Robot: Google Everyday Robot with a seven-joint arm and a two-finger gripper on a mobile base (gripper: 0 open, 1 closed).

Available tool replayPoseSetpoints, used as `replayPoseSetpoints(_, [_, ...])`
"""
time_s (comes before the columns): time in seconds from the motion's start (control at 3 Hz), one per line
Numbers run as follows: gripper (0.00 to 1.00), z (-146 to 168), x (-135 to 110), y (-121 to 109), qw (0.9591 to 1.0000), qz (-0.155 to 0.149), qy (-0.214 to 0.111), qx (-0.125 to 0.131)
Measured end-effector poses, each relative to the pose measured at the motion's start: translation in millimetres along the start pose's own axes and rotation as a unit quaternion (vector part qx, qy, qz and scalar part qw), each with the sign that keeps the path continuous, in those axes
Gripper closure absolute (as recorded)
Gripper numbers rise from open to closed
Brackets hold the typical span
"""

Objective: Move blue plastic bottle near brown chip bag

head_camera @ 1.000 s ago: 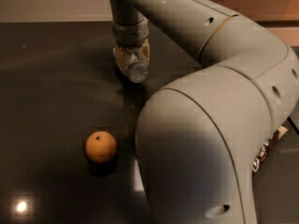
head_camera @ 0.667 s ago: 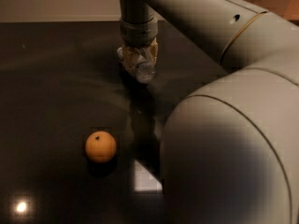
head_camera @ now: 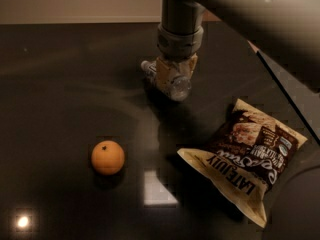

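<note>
Next, my gripper lets go of the plastic bottle on the dark table [head_camera: 198, 99], just past the far cream edge of the brown chip bag.
The clear plastic bottle [head_camera: 175, 86] is held on its side between my gripper's fingers, its white cap end pointing left. My gripper [head_camera: 171, 79] hangs from the arm above the dark table at the upper middle and is shut on the bottle, just above or at the surface. The brown chip bag [head_camera: 247, 156] lies flat at the lower right, dark brown with cream edges and "LATE JULY" lettering. The bottle is up and to the left of the bag, apart from it.
An orange [head_camera: 107, 157] sits on the dark table [head_camera: 60, 74] at the lower left. The robot's grey arm [head_camera: 250, 14] fills the upper right. The table's right edge runs diagonally past the bag. A pale wall lies behind the table.
The gripper with the bottle has moved right. The arm's bulk has swung out of the lower right, uncovering the chip bag. The orange has not moved.
</note>
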State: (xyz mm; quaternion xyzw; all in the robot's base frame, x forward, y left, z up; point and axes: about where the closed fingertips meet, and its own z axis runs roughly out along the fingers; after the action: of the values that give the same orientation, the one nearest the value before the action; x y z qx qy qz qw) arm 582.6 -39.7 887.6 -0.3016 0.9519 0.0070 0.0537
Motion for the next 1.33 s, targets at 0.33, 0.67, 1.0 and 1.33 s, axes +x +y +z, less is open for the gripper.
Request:
replayPoseSetpoints(0.33, [1.0,-3.2,34.7,-9.2,0.9999,-0.004,0.001,-0.009])
replayPoseSetpoints(0.67, [1.0,-6.2,61.3,-15.3,0.9998,-0.006,0.002,-0.017])
replayPoseSetpoints(1.0, [1.0,-2.9,80.9,-23.6,0.9996,-0.004,0.006,-0.026])
replayPoseSetpoints(1.33, [0.83,2.2,94.0,-34.1,0.9992,-0.008,0.008,-0.038])
